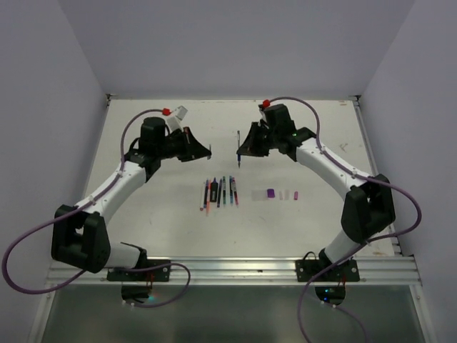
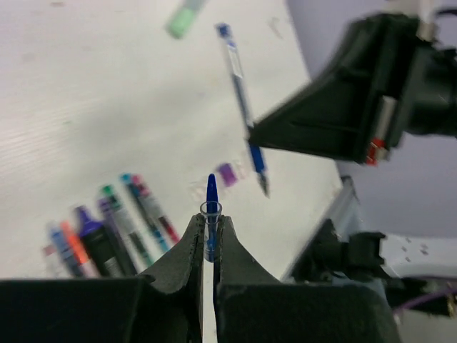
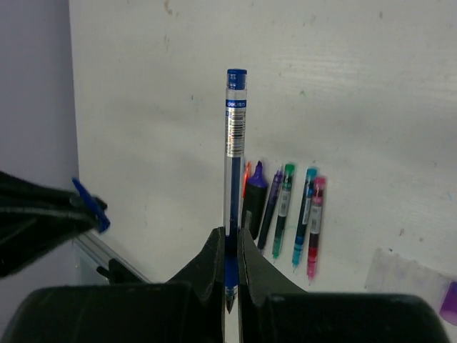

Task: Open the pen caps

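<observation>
My left gripper has the clear pen cap, hanging above the table's middle. It will let go of the cap between the row of pens and the whitish caps (image 1: 248,199) (image 2: 188,208).
My left gripper (image 2: 211,218) is shut on a clear pen cap (image 2: 211,207) with a blue clip that sticks out past the fingertips. My right gripper (image 3: 230,236) is shut on a blue pen (image 3: 234,143) near its bare tip, barrel pointing away. In the top view both grippers (image 1: 209,151) (image 1: 239,151) hang above the table's middle, facing each other a short gap apart, cap and pen separate. Below them several pens (image 1: 220,191) lie in a row. To their right lie a purple cap (image 1: 271,193), a whitish cap (image 1: 284,194) and a pink cap (image 1: 295,194).
The white table (image 1: 164,214) is walled at the back and both sides. A metal rail (image 1: 228,270) runs along the near edge, where both arm bases are bolted. Purple cables loop from each arm.
</observation>
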Robot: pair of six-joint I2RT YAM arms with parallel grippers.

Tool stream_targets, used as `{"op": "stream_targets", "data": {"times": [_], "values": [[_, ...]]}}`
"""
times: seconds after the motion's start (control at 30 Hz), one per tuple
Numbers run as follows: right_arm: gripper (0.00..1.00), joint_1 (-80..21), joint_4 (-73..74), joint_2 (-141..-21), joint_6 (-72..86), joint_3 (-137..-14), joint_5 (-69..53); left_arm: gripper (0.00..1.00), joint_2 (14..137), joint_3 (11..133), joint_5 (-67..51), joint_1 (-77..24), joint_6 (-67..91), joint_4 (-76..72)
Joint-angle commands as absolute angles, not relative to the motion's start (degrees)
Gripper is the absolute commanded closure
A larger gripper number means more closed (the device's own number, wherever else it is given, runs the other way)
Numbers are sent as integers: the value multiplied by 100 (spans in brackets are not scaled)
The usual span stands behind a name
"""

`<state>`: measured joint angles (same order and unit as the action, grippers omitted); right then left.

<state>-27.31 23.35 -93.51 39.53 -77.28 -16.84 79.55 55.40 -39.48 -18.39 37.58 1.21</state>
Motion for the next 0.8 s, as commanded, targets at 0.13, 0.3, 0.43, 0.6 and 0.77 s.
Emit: {"op": "stream_targets", "data": {"times": [0.13, 0.3, 0.43, 0.6, 0.77], "values": [[100, -3532, 2690, -10098, 3999, -8137, -1801, 100, 7594, 5730, -1294, -1424, 2646, 2574], [100, -4095, 2488, -10843, 4315, -8516, -1951, 100, 7638, 6038, -159, -1283, 2602, 3127], [100, -4402, 2487, -11355, 4639, -9008, -1907, 100, 7576, 6073, 254, -1213, 2593, 3287], [100, -4649, 2707, -11838, 4877, -9465, -1618, 100, 7488, 5924, 255, -1195, 2619, 3287], [100, -4755, 2725, -11979, 5247, -9439, -1495, 100, 7427, 5862, 167, -1169, 2637, 3217]]}}
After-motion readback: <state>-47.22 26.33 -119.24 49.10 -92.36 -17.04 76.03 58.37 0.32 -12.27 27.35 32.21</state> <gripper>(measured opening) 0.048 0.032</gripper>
